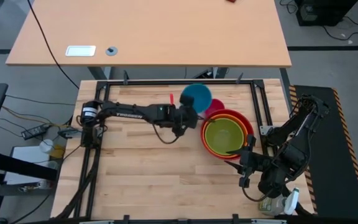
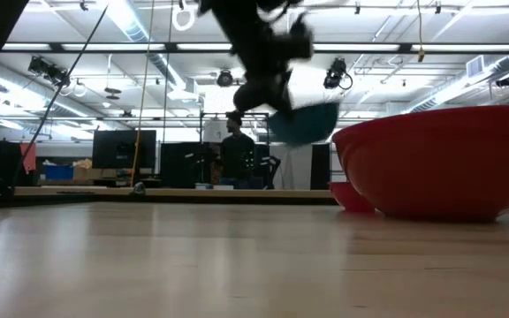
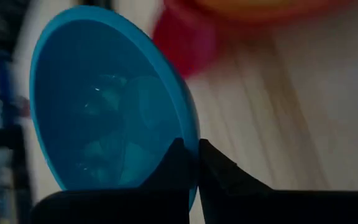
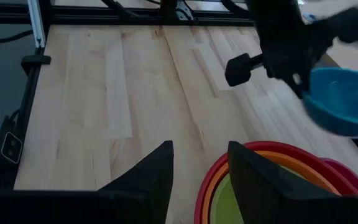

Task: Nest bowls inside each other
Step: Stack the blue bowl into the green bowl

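Note:
The blue bowl will come to rest inside the lime green bowl (image 1: 222, 139), where my left gripper is going to let go of it.
The blue bowl (image 1: 196, 96) hangs in the air above the far middle of the table, with my left gripper (image 1: 189, 114) shut on its rim. The low view shows the blue bowl (image 2: 304, 122) well clear of the wood. To its right a red bowl (image 1: 247, 124) stands on the table with an orange bowl (image 1: 211, 146) and a lime green bowl (image 1: 224, 134) nested inside it. A small pink bowl (image 1: 214, 107) sits on the table against the far side of the stack. My right gripper (image 1: 245, 154) waits open at the stack's near right side, touching nothing. My left gripper pinches the blue bowl's rim (image 3: 194, 138) at its near side, one finger (image 3: 173, 163) inside the bowl and one (image 3: 219, 168) outside on the wall. The fingers come from the table's left, slanting downward. The bowl is lifted clear and tilted, its opening turned partly toward the wrist.
A black metal frame (image 1: 166, 82) runs along the table's far edge and sides. Bare wood (image 4: 104, 93) lies open to the left and near side of the stack. A second table (image 1: 148, 31) stands beyond the far edge.

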Available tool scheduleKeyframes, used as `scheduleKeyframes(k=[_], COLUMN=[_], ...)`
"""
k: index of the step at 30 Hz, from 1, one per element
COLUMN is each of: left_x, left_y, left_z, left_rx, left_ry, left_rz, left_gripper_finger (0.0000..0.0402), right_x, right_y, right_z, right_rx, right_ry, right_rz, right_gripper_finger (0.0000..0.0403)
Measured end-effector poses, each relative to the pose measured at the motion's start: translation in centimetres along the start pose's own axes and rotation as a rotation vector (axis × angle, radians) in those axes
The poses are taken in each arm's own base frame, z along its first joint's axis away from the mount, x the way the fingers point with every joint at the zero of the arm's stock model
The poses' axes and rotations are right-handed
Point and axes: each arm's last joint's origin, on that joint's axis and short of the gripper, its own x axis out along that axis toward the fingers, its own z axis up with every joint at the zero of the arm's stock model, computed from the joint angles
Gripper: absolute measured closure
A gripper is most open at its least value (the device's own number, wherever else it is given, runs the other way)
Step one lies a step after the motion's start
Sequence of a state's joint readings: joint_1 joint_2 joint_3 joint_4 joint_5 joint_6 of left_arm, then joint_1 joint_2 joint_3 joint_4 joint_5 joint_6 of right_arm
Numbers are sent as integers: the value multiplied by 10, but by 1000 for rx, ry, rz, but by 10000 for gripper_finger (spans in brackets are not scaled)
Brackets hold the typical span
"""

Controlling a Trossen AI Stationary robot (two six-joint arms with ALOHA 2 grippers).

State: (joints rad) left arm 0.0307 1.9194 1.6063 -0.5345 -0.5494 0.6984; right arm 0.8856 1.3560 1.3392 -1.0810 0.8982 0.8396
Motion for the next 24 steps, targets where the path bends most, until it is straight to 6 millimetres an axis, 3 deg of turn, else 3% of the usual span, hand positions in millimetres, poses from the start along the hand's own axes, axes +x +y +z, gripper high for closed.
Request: scheduleKeyframes(k=[5, 12, 24], left_x=[-19, -34, 46], left_y=[-5, -26, -43], left_z=[32, 60, 64], left_rx=[19, 113, -33], left_ry=[-239, -658, -535], left_rz=[37, -208, -287], left_gripper_finger=[393, 393, 391], right_x=[-3, -10, -12], right_y=[1, 5, 7], right_z=[-1, -5, -4], right_rx=[16, 1, 11], right_ry=[-22, -55, -94], right_rz=[-8, 1, -5], right_gripper_finger=[244, 244, 244])
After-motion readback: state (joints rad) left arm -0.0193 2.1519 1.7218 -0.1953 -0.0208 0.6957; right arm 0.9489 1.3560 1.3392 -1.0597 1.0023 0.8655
